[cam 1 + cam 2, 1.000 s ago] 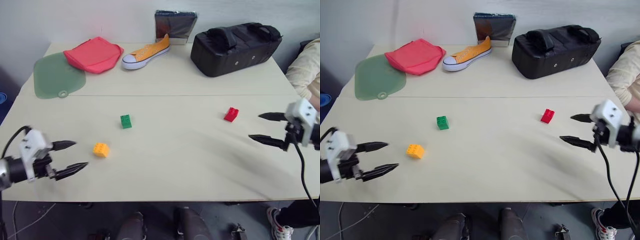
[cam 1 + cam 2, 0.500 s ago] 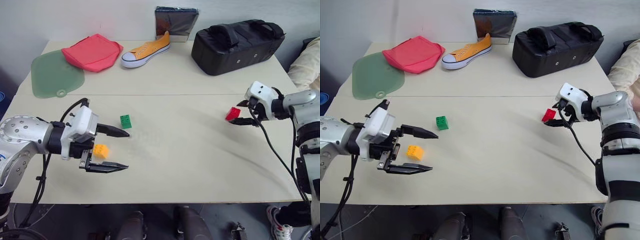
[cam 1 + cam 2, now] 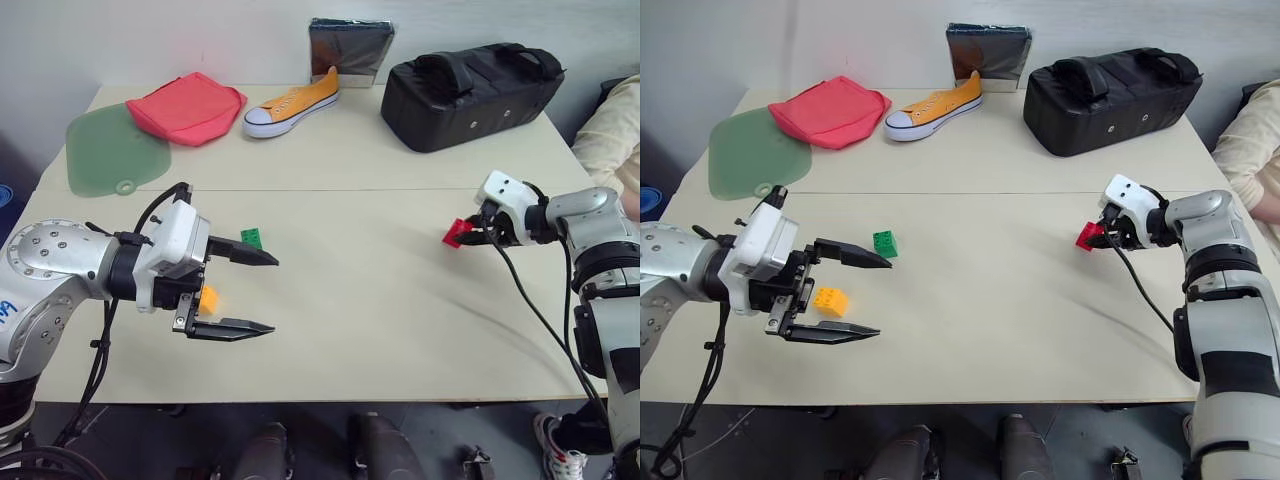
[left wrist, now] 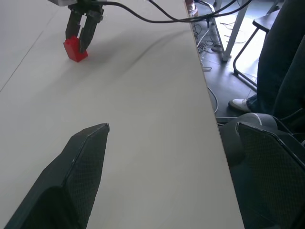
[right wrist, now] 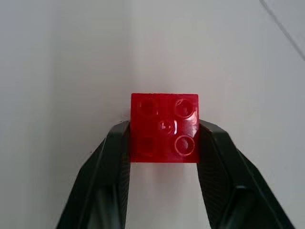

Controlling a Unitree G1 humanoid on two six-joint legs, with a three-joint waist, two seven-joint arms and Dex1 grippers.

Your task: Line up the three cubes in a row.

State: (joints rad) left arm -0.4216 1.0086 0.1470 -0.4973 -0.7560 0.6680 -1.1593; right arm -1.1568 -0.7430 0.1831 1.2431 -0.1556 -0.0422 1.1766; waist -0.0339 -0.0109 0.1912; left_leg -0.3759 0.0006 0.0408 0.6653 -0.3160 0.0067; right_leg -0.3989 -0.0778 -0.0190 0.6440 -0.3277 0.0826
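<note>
The robot's right gripper needs to release the red cube on the bare table [image 3: 425, 338] close to the table's near edge, across from the black bag.
The red cube [image 5: 164, 128] sits at the table's right, and my right gripper [image 3: 465, 234] is shut on it, one finger on each side. In the left wrist view the same red cube [image 4: 75, 49] rests on the tabletop between those fingers. The green cube [image 3: 884, 243] lies left of centre, just behind the upper finger of my left gripper [image 3: 883, 297]. That gripper stands open and points right. The yellow-orange cube [image 3: 830, 301] shows between its two fingers, close to their roots, untouched.
Along the table's far side lie a green mat [image 3: 105, 150], a red pouch [image 3: 185, 105], an orange shoe [image 3: 293, 103], a silvery packet [image 3: 348, 45] and a black bag [image 3: 470, 80]. A person's sleeve [image 3: 615, 130] is at the right edge.
Both arms came in from the table's sides. My right gripper reached the red cube and shut on it. My left gripper moved right, over the yellow-orange cube, still open.
</note>
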